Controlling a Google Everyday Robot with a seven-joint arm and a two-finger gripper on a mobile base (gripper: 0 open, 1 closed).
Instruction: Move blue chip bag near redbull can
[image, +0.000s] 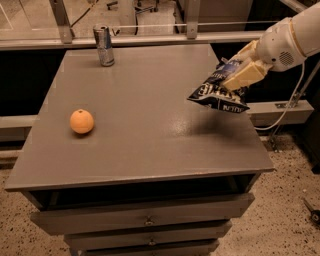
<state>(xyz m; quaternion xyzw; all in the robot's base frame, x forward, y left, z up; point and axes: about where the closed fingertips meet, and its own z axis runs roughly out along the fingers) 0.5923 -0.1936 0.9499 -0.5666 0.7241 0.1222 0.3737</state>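
Observation:
The blue chip bag will be released on the grey table (120, 59) close beside the redbull can, toward the table's middle.
The blue chip bag (216, 94), dark navy with white lettering, hangs in the air above the right side of the grey table (145, 125). My gripper (241, 75) reaches in from the right and is shut on the bag's upper edge; its shadow lies on the tabletop below. The redbull can (104, 45), slim and silver-blue, stands upright at the table's far left corner, well apart from the bag.
An orange fruit (81, 121) lies on the left side of the table. Drawers (145, 220) sit below the tabletop. A railing runs behind the table, and a white cable (290, 107) hangs at the right.

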